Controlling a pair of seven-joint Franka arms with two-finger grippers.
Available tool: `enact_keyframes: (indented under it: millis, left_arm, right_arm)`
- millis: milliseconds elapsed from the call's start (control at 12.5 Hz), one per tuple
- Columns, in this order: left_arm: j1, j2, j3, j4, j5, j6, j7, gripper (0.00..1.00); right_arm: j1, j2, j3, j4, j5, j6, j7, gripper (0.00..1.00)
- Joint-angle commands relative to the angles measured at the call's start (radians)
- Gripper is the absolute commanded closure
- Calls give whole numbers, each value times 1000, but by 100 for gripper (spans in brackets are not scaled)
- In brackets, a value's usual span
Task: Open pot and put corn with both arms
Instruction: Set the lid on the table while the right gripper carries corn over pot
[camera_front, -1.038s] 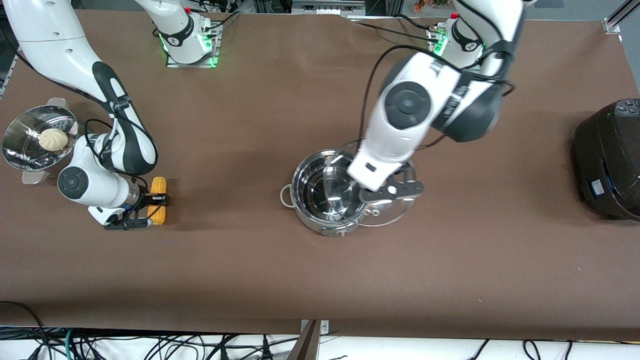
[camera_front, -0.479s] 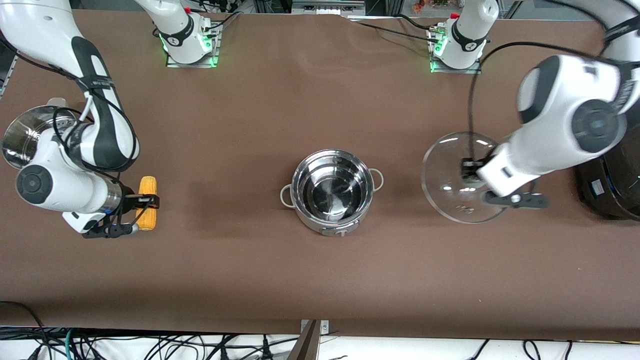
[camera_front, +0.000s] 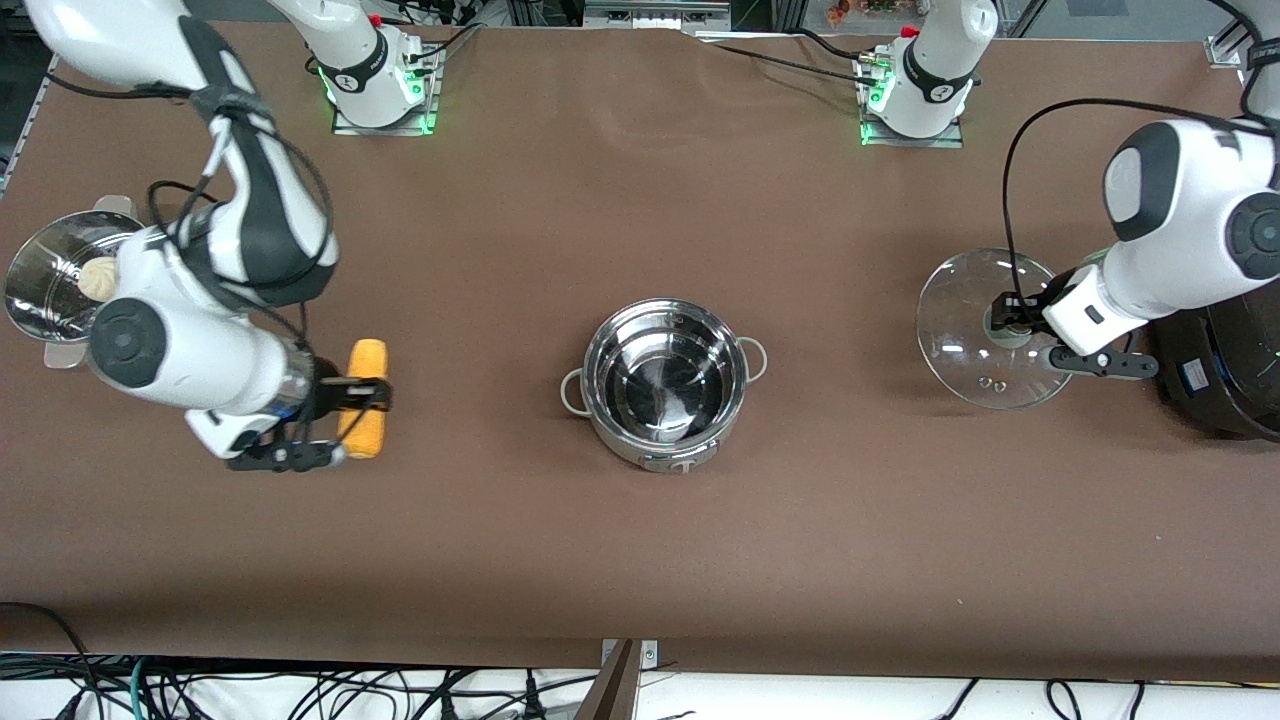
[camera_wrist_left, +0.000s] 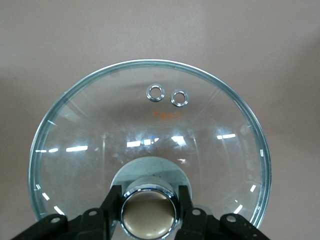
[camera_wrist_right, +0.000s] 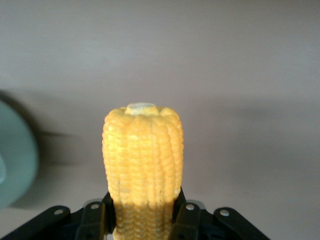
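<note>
Next, my left gripper lets go of the glass lid on the brown table (camera_front: 950, 368) between the pot and the black cooker. The lid is now held level beside the cooker.
The shiny steel pot (camera_front: 665, 385) stands open and empty at the table's middle. My left gripper (camera_front: 1008, 318) is shut on the knob (camera_wrist_left: 148, 212) of the pot's glass lid (camera_front: 985, 330) and holds it level, low over the table beside the black cooker. The lid fills the left wrist view (camera_wrist_left: 150, 125), with my left gripper (camera_wrist_left: 148, 210) round its knob. My right gripper (camera_front: 352, 395) is shut on the yellow corn (camera_front: 365, 400) and holds it above the table between the steel bowl and the pot. In the right wrist view the corn (camera_wrist_right: 143, 155) sticks out from my right gripper (camera_wrist_right: 144, 215).
A handled steel bowl (camera_front: 40, 290) with a pale bun (camera_front: 98, 277) sits at the right arm's end. A large black cooker (camera_front: 1220, 350) stands at the left arm's end, close to the lid. Brown table lies between the corn and the pot.
My left arm has carried the lid off the pot to beside the cooker and lowered it. My right gripper has lifted the corn and moved it a little toward the pot.
</note>
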Motion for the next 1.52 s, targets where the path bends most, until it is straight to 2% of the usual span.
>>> enact_keyframes:
  millis: [0, 239, 399, 718, 958, 1038, 1118, 1357, 1437]
  left_arm:
    - [20, 11, -15, -130, 3, 210, 25, 100]
    - [18, 118, -15, -128, 1, 341, 25, 100]
    - [15, 164, -16, -128, -2, 379, 15, 100]
    - [20, 211, -15, -122, -3, 407, 15, 56]
    - [21, 226, -15, -121, -11, 405, 15, 17]
    - [24, 223, -15, -121, -11, 396, 17, 11]
    - [30, 209, -15, -119, -11, 390, 15, 0]
    - [50, 134, -13, -73, -11, 295, 20, 0]
    - [52, 113, -13, -40, -11, 233, 18, 0]
  right_arm:
    - [121, 26, -1, 79, 1, -10, 122, 57]
    - [257, 90, -1, 163, 2, 74, 289, 57]
    - [317, 152, 0, 222, 7, 114, 316, 57]
    - [405, 233, -1, 266, 5, 212, 320, 57]
    - [451, 279, -5, 266, 2, 261, 330, 57]
    - [454, 296, -3, 266, 2, 283, 330, 57]
    - [465, 310, -3, 266, 2, 301, 330, 57]
    - [472, 351, -5, 266, 1, 340, 330, 57]
    - [472, 359, -5, 265, 1, 349, 331, 53]
